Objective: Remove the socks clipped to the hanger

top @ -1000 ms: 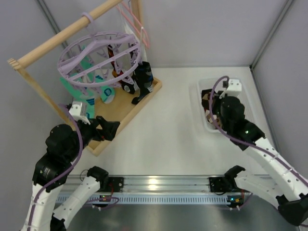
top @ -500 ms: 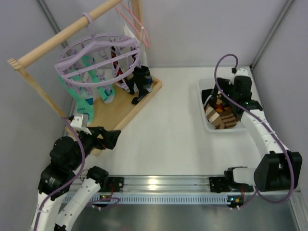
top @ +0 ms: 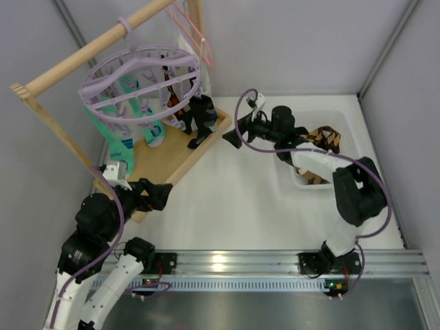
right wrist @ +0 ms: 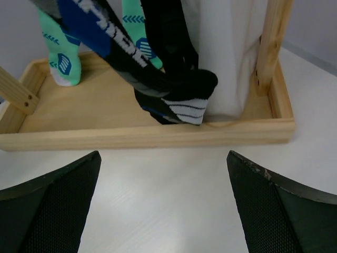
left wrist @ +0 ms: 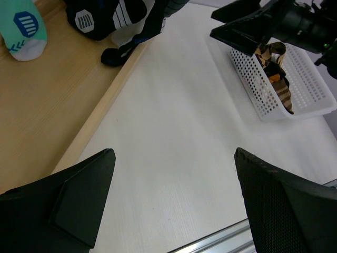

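The black sock with white letters is next: next my right gripper goes to it and closes on that sock's heel (top: 208, 126) (right wrist: 181, 84), just below the ankle.
The lavender hanger (top: 141, 75) hangs from a wooden rod at the back left. Mint-green socks (top: 124, 141) and black socks (top: 201, 117) dangle from its clips. A diamond-patterned sock (top: 323, 137) lies in the white basket (top: 302, 187) on the right. My right gripper (top: 232, 139) is open and empty. It hovers low over the table, facing the black sock (right wrist: 174, 79) and mint sock (right wrist: 63, 58), a short way in front of them. My left gripper (top: 159, 194) is open and empty near the wooden tray's front corner, over bare table (left wrist: 174, 174).
The wooden tray (right wrist: 147, 134) is the base of the stand, with posts and a rod (top: 89, 55). A white cloth (right wrist: 226, 47) hangs behind the black sock. A thin pink hanger (top: 192, 31) hangs at the rod's far end. Grey walls enclose the table.
My right gripper opened over the basket, left the diamond-patterned sock there, and swung left toward the stand. The left arm pulled back a little toward the near edge.
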You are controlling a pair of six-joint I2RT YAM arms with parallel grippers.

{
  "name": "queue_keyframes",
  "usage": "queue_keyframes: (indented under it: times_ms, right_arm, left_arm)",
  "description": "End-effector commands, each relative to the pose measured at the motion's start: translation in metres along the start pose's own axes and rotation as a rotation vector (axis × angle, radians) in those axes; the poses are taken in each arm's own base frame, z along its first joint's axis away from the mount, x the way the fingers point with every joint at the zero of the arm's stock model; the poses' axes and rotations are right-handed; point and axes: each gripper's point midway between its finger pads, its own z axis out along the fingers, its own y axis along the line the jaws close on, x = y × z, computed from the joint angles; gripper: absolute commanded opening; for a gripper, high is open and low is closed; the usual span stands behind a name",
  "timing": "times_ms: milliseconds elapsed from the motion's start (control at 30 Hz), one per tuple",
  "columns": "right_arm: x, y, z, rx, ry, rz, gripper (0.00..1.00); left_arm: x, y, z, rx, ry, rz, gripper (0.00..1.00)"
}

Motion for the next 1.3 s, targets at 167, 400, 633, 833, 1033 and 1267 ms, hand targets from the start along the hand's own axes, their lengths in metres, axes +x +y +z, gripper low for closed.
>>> queue_keyframes:
  times_ms: [167,400,633,833,1033,1267]
  right_arm:
    - [-0.049,0.008,0.081,-0.183,-0.149,-0.234,0.98]
    - [-0.042,0.012,0.117,-0.342,-0.063,-0.298,0.98]
    - [-0.020,0.036,0.118,-0.464,-0.020,-0.293,0.83]
    - [-0.008,0.057,0.112,-0.504,-0.029,-0.304,0.74]
    - [-0.019,0.066,0.095,-0.457,-0.099,-0.326,0.58]
    - [-0.034,0.082,0.071,-0.441,-0.202,-0.291,0.23]
  left_arm:
    - [-0.009,-0.007,0.006,0.028,-0.031,-0.007,0.98]
    - [-0.008,-0.007,0.009,0.030,-0.021,-0.001,0.98]
    - [-0.005,-0.006,0.014,0.019,0.000,0.001,0.98]
    - [-0.005,-0.006,0.014,0.018,-0.002,0.001,0.98]
    - [-0.005,-0.005,0.014,0.016,-0.003,0.001,0.98]
    - [-0.008,-0.004,0.013,0.006,-0.016,0.004,0.98]
